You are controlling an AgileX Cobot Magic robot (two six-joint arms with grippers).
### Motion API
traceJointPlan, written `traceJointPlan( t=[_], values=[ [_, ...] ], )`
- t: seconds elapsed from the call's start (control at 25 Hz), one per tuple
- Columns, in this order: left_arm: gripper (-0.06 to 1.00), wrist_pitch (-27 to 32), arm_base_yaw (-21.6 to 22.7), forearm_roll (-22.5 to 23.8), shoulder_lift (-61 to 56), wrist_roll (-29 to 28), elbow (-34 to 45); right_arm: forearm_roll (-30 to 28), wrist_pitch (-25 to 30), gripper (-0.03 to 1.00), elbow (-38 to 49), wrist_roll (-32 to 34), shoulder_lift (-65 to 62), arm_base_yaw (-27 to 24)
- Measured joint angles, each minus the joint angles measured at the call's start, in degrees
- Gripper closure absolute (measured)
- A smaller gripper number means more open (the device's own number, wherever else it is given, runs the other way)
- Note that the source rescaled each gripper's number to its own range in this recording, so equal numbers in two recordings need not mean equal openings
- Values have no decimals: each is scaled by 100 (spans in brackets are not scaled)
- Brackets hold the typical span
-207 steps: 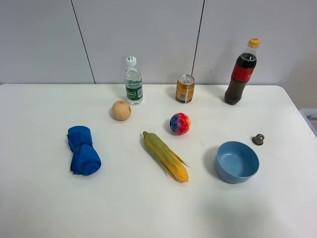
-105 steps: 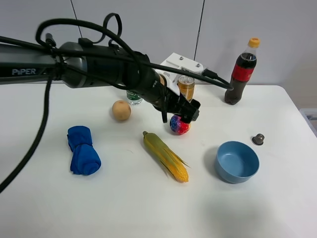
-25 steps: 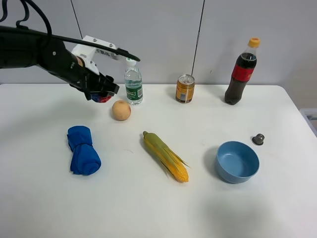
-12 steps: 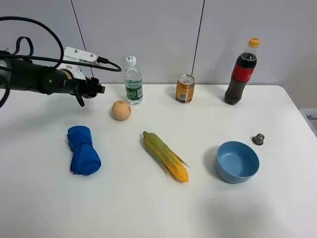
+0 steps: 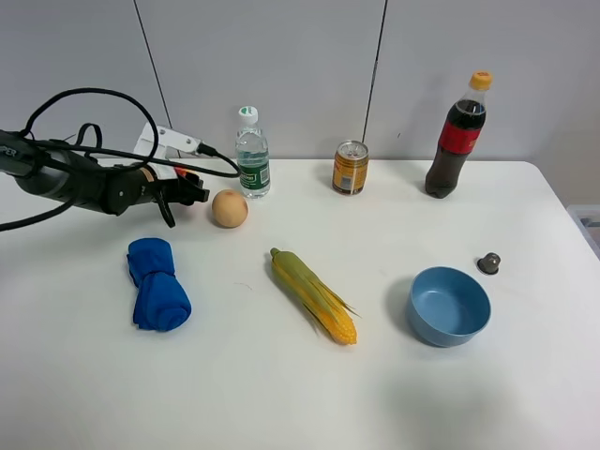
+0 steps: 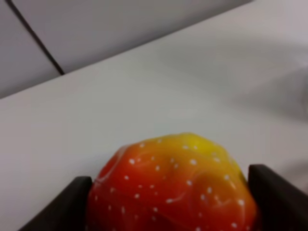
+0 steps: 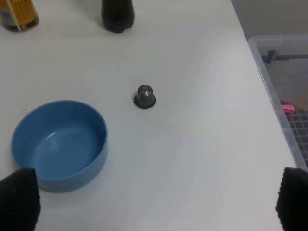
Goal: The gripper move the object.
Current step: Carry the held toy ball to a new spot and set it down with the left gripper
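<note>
I need to let go of the mottled ball with my left gripper on the table (image 5: 157,201) just behind the blue cloth, near the tan ball. The mottled ball is now at the table's back.
My left gripper (image 5: 186,187), the black jawed end of the black arm, hangs low over the table at the back left, just left of the tan ball (image 5: 230,208). It is shut on the mottled ball (image 6: 173,185), whose red and yellow side fills the left wrist view between the two black fingers (image 6: 65,207). In the exterior high view the jaws hide almost all of the mottled ball. My right gripper (image 7: 154,202) is open and empty, in front of the blue bowl (image 7: 60,144) and to its right; it is out of the exterior high view.
A water bottle (image 5: 252,153), a can (image 5: 351,167) and a cola bottle (image 5: 457,136) stand along the back. A blue cloth (image 5: 157,284), a corn cob (image 5: 314,294), the blue bowl (image 5: 448,306) and a small dark cap (image 5: 488,263) lie nearer. A plastic bin (image 7: 284,96) sits off the right edge.
The left arm has come in from the left and sunk toward the table, now holding the mottled ball. Nothing else on the table has moved.
</note>
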Motion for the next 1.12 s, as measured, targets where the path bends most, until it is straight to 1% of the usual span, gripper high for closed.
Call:
traceJointPlan(
  t=[0.12,0.28,0.52,0.8,0.84,0.88,0.92,0.96,1.0,1.04,1.12],
  values=[
    [92,-445,101,-58,171,-404,0,30,0,-3,0,0,0,0],
    [92,-853,177,-99,294,-550,0,30,0,-3,0,0,0,0],
    [92,-996,433,-97,483,-572,0,30,0,-3,0,0,0,0],
    [92,-1162,457,-21,547,-576,0,0,0,-3,0,0,0,0],
    [91,-1185,457,-4,561,-576,0,0,0,-3,0,0,0,0],
    [80,-1197,457,3,567,-576,0,0,0,-3,0,0,0,0],
    [64,-1207,457,23,567,-576,0,0,0,-3,0,0,0,0],
    [41,-1207,457,57,572,-576,0,0,0,-3,0,0,0,0],
    [21,-1207,457,85,579,-623,0,0,0,-3,0,0,0,0],
    [9,-1207,457,138,584,-727,0,0,0,-3,0,0,0,0],
    [0,-1207,457,218,584,-1005,0,30,0,-3,0,0,0,0]
  ],
)
